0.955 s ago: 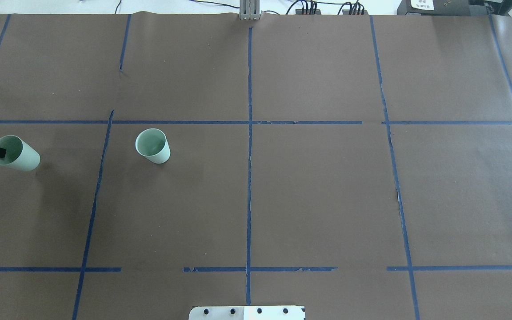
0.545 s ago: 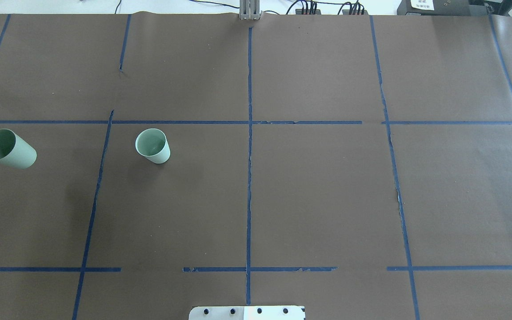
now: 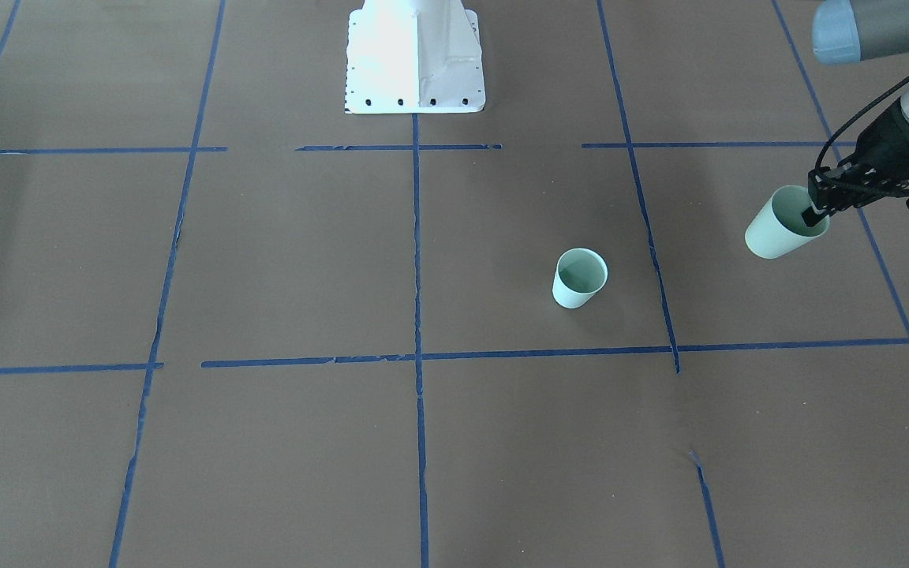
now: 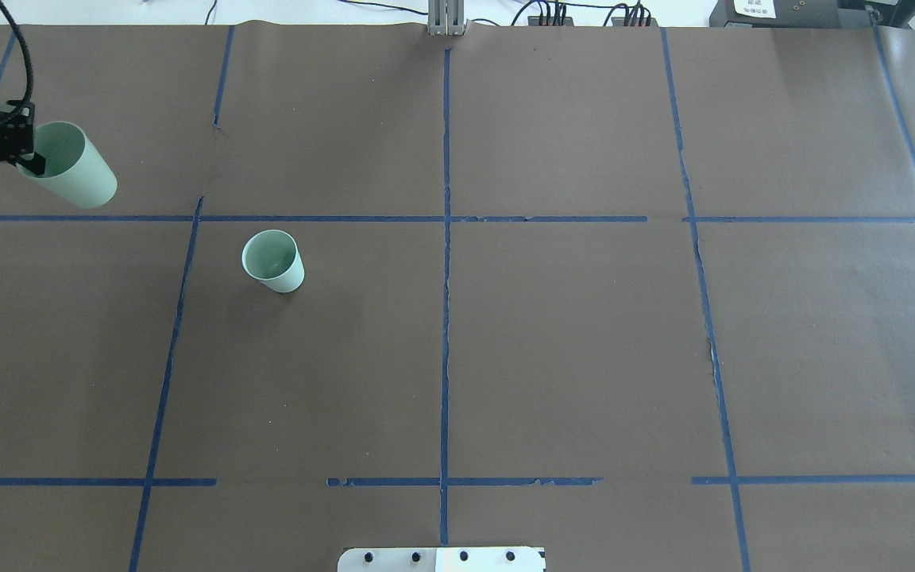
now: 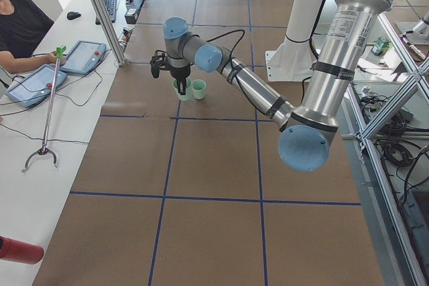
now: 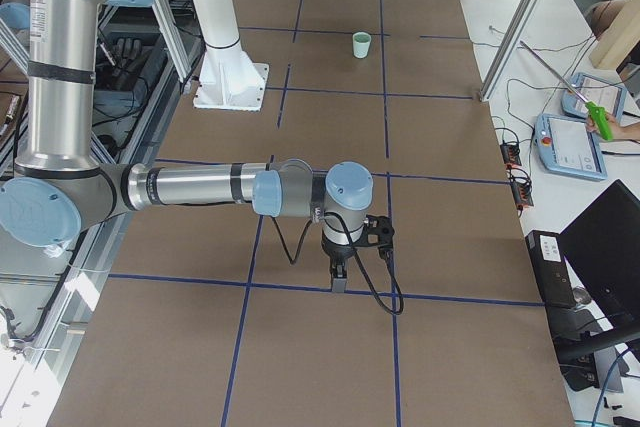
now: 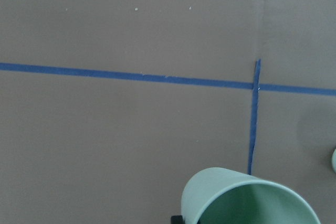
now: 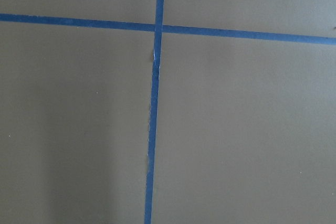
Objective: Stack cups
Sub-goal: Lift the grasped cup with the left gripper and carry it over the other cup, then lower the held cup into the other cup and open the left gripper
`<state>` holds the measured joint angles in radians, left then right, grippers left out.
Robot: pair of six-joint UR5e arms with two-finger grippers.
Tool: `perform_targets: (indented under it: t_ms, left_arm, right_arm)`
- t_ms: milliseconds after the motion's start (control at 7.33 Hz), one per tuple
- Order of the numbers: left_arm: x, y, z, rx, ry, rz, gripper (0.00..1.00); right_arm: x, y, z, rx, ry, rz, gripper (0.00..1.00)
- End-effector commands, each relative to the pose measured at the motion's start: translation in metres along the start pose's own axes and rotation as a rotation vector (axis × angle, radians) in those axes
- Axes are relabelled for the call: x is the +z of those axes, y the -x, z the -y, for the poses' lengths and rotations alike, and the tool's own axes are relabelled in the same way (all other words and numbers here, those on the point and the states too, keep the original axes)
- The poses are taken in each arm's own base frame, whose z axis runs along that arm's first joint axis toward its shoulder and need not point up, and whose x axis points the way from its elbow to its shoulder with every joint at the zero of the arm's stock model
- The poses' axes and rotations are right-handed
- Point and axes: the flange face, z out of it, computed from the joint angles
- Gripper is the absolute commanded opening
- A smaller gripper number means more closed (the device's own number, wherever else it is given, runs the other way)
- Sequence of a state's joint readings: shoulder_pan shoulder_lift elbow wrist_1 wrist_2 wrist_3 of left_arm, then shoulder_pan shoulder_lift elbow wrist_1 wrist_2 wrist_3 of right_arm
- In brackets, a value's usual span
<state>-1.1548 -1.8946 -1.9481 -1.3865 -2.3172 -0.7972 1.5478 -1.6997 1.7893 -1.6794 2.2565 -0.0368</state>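
Observation:
Next, I let go of the held cup with my left gripper inside the mint-green cup (image 3: 581, 273) that stands upright on the brown table.
Two pale mint-green cups. One cup (image 4: 273, 260) stands upright on the brown table, also in the front view (image 3: 579, 278). My left gripper (image 4: 28, 159) is shut on the rim of the other cup (image 4: 80, 181), one finger inside it. It holds the cup upright in the air at the far left of the table, apart from the standing cup. The front view shows the same grip (image 3: 815, 214) on the held cup (image 3: 774, 233). The left wrist view shows the held cup's rim (image 7: 247, 198). My right gripper (image 6: 338, 282) shows only in the exterior right view, low over bare table; I cannot tell its state.
Blue tape lines divide the brown paper-covered table (image 4: 569, 349). The robot's white base plate (image 3: 415, 55) sits at the near middle edge. An operator (image 5: 23, 28) sits at a side table with tablets beyond the table's far edge.
My left gripper has lifted the held cup, which now sits higher and slightly further right in the overhead view. The standing cup has not moved.

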Motion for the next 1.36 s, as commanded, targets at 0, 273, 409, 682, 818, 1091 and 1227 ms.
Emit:
perform_targets:
  t_ms: [0, 273, 409, 682, 818, 1091, 1227]
  left_arm:
    - [0.028, -0.086, -0.028, -0.071, 0.055, -0.01, 0.0]
    - [0.078, -0.126, -0.049, -0.105, 0.038, -0.051, 0.0]
    - [0.093, -0.128, -0.05, -0.105, 0.052, -0.047, 0.0]
    - [0.116, -0.125, -0.039, -0.095, 0.052, -0.052, 0.0]
    - [0.12, -0.124, -0.038, -0.092, 0.047, -0.053, 0.0]
    - [0.124, -0.125, -0.04, -0.086, 0.052, -0.052, 0.0]
    - [0.125, -0.126, -0.042, -0.084, 0.056, -0.052, 0.0]
  right_arm:
    - [0.0, 0.0, 0.0, 0.0, 0.0, 0.0, 1.0]
    - [0.0, 0.0, 0.0, 0.001, 0.001, 0.0, 1.0]
    - [0.0, 0.0, 0.0, 0.001, 0.001, 0.0, 1.0]
    - [0.0, 0.0, 0.0, 0.0, 0.0, 0.0, 1.0]
    - [0.0, 0.0, 0.0, 0.0, 0.0, 0.0, 1.0]
    - [0.0, 0.0, 0.0, 0.0, 0.0, 0.0, 1.0]
    - [0.0, 0.0, 0.0, 0.001, 0.001, 0.0, 1.0]
